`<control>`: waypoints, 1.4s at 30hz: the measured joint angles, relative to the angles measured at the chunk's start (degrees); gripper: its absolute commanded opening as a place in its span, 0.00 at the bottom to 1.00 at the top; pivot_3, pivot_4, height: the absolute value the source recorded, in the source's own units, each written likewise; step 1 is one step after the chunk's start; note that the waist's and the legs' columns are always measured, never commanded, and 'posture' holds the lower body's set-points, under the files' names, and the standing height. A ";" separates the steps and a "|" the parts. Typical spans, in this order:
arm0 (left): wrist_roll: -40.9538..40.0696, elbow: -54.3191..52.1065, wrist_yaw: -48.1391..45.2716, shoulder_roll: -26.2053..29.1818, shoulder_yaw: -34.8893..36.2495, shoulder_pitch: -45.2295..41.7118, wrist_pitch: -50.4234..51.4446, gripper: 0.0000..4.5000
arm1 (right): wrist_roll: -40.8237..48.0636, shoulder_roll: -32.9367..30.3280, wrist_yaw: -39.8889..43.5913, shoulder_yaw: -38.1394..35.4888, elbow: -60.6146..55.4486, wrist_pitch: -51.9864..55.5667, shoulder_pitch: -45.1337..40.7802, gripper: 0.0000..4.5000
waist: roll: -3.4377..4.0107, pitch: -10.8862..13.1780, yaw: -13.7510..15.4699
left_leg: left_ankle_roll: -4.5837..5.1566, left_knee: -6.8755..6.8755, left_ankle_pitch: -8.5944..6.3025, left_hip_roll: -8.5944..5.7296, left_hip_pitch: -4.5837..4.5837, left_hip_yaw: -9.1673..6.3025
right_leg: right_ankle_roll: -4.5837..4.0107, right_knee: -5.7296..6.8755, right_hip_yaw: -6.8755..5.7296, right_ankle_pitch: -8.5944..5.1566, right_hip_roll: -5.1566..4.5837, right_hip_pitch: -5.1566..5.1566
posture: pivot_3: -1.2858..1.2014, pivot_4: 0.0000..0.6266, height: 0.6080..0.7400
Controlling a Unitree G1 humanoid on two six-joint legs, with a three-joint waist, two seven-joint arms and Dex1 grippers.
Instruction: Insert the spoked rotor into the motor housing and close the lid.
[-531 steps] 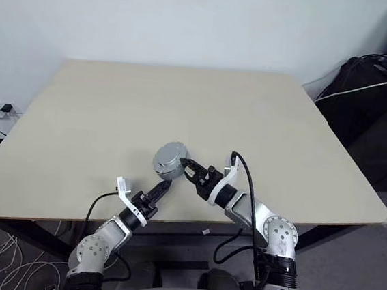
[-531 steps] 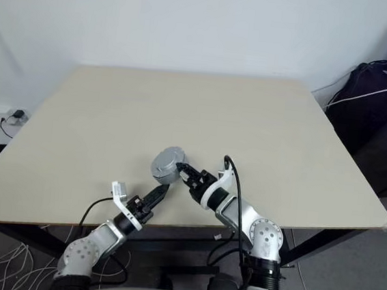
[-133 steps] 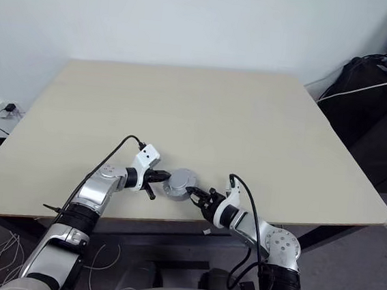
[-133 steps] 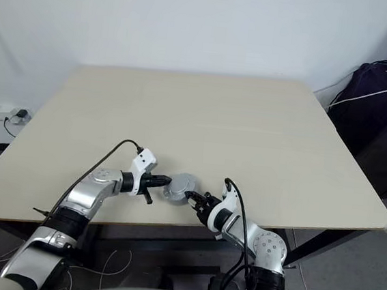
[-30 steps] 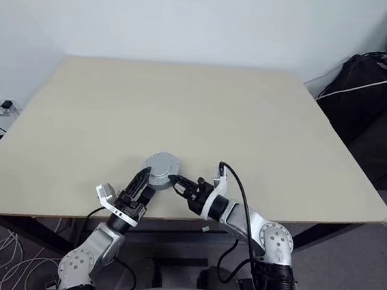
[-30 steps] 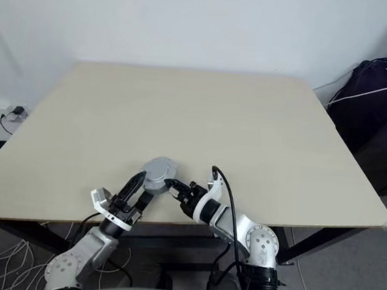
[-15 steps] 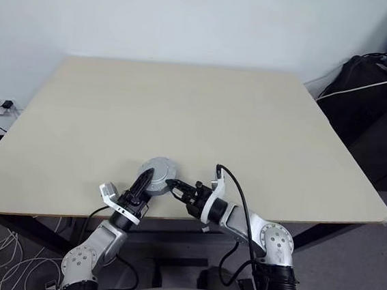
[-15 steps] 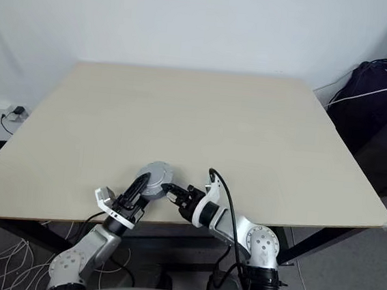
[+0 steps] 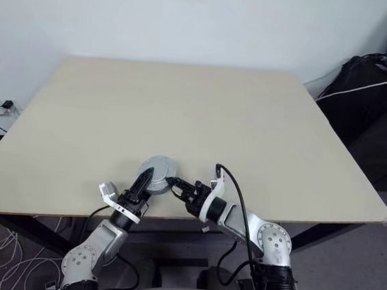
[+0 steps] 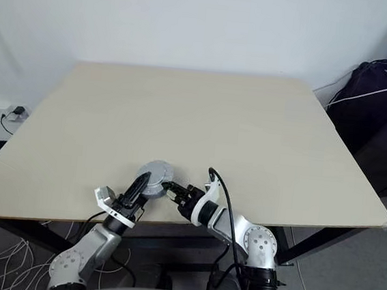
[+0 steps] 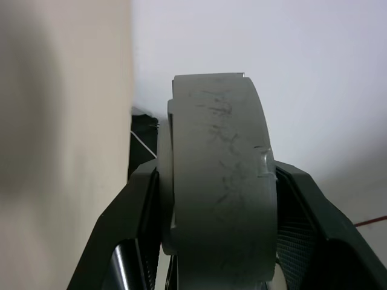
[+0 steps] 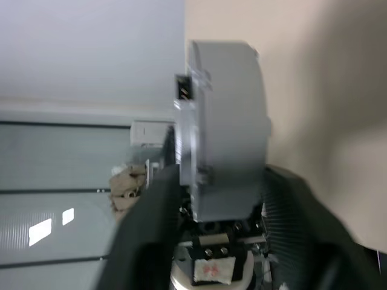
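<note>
My left gripper is to let go of the motor housing on the bare table (image 9: 107,154), just past that arm's white bracket. The housing still hangs above the table's front edge.
A round grey motor housing (image 9: 158,166) hangs just above the table's front edge, with the silver-grey lid (image 10: 155,169) on its upper face. The spoked rotor is hidden. My left gripper (image 9: 150,176) comes up from the near left and is shut on the housing's rim. In the left wrist view the housing (image 11: 217,181) fills the gap between both black fingers (image 11: 142,205). My right gripper (image 9: 173,182) reaches in from the right, level with the housing's near right edge. In the right wrist view the housing (image 12: 227,121) stands edge-on straight ahead.
The beige table (image 9: 184,103) stretches away behind the hands. Black bags with a white cable (image 9: 374,87) stand off its right side. A socket sits on the wall at the left, and loose cables lie on the floor below it.
A second ago my left gripper stood wider open at the housing's near edge; it has now shut on it. Both hands have moved and the housing hangs nearer and further left.
</note>
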 measured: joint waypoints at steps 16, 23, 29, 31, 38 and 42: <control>7.38 -0.35 6.76 -0.35 0.37 -3.30 -18.09 0.47 | -4.83 1.46 -1.71 -3.80 -0.64 -6.49 0.62 1.00 | -0.02 -0.02 0.15 | -0.19 0.05 -0.10 0.00 -0.03 0.02 | 0.00 0.01 0.02 0.06 0.00 0.00 | 0.52 0.00 1.00; 10.08 7.78 10.79 -0.70 5.15 -11.43 -32.93 0.47 | -5.07 1.46 -1.39 -3.76 -0.76 -6.47 0.83 1.00 | -0.12 -0.09 0.11 | 0.03 0.10 0.02 0.02 -0.01 0.08 | 0.01 0.00 0.05 0.14 0.14 0.05 | 0.52 0.00 1.00; 10.32 15.78 12.40 -1.06 9.88 -18.82 -40.96 0.47 | -5.22 1.46 -1.11 -3.52 -0.80 -6.36 0.79 1.00 | -0.33 -0.16 0.31 | 0.12 0.23 0.06 -0.01 -0.06 0.08 | 0.11 -0.02 0.02 0.21 0.16 0.13 | 0.52 0.00 1.00; 10.18 17.06 12.36 -1.77 11.08 -21.86 -42.61 0.47 | -5.32 1.46 -1.09 -3.46 -0.79 -6.32 0.78 1.00 | -0.45 -0.19 0.30 | 0.17 0.26 0.09 -0.02 -0.06 0.09 | 0.11 -0.04 0.03 0.25 0.16 0.18 | 0.52 0.00 1.00; 10.23 24.59 12.05 -2.21 12.96 -27.71 -45.04 0.47 | -5.71 1.47 -0.73 -3.45 -0.92 -6.25 0.80 1.00 | -0.62 -0.16 0.11 | 0.19 0.25 0.08 0.02 0.12 0.10 | 0.12 -0.06 0.03 0.26 0.24 0.62 | 0.52 0.00 1.00; 11.72 28.14 12.43 -3.42 16.22 -31.79 -48.69 0.47 | -5.81 1.48 -0.32 -3.32 -0.96 -6.22 0.79 1.00 | -0.63 -0.17 0.13 | 0.20 0.25 0.08 0.01 0.13 0.09 | 0.12 -0.08 0.04 0.26 0.24 0.65 | 0.52 0.00 1.00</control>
